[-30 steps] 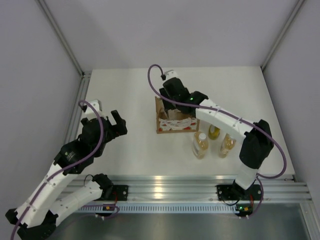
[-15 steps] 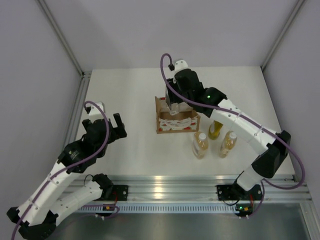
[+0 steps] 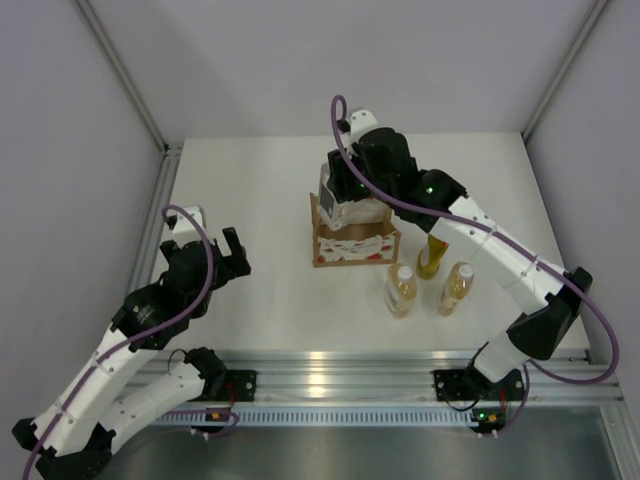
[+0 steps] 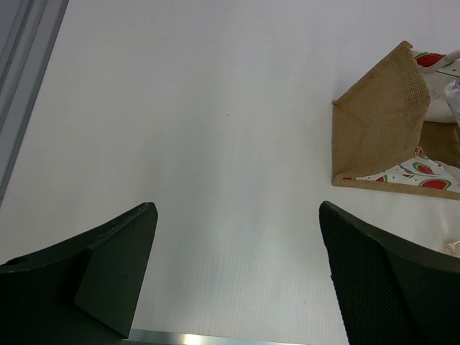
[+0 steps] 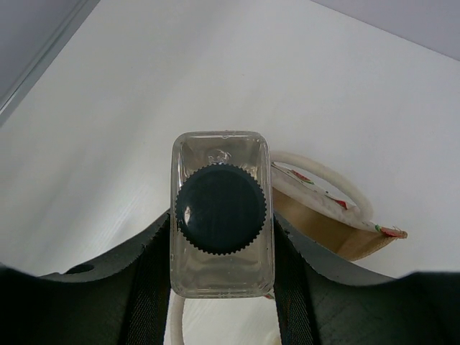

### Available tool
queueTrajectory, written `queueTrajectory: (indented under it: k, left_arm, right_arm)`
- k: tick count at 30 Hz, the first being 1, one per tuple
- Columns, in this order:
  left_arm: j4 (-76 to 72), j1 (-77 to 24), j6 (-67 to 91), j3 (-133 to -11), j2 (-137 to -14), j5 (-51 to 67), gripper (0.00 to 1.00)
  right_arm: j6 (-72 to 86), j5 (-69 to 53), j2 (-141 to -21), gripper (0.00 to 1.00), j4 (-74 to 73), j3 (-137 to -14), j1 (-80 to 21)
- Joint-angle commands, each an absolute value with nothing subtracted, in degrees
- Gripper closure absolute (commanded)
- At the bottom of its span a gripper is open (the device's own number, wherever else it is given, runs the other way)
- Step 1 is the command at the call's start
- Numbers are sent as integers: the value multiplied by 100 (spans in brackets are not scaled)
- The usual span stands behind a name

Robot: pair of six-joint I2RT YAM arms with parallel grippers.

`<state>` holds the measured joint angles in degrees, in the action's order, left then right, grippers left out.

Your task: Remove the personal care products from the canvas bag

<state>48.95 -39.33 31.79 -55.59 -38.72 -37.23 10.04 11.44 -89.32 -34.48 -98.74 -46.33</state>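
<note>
I will use my right gripper to set free the squarish bottle, now above the bag's far side, in front of the canvas bag point(image 3: 358, 317), beside the nearest white-capped bottle.
The tan canvas bag point(image 3: 355, 243) stands open at mid table; it also shows in the left wrist view point(image 4: 379, 122) and below the bottle in the right wrist view point(image 5: 338, 219). My right gripper point(image 3: 347, 192) is shut on the squarish clear bottle with the dark cap point(image 5: 221, 209) and holds it above the bag's far side. Two clear bottles with yellow liquid and white caps point(image 3: 401, 290) point(image 3: 457, 288) stand on the table right of the bag's front. A yellow bottle point(image 3: 431, 260) stands behind them, partly under the right arm. My left gripper point(image 3: 232, 255) is open and empty, left of the bag.
A metal rail point(image 3: 400, 372) runs along the near table edge. Grey walls with corner posts point(image 3: 128, 80) close in the left, right and back. The bag's white looped handle point(image 5: 327, 180) lies beside the held bottle.
My right gripper has risen out of the bag with the squarish bottle and shifted slightly right. The right arm has stretched out. The left arm has barely moved.
</note>
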Motion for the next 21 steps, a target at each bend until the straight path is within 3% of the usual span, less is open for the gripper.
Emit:
queueTrajectory:
  k: [1, 21]
  left_arm:
    - [4887, -3946, 3182, -5528, -3788, -3876, 2]
    - [4887, -3911, 3199, -5520, -3656, -3902, 2]
  right_arm:
    - [1020, 976, -8481, 100, -2742, -10406, -4614]
    - [914, -307, -8701, 100, -2382, -10485, -5027]
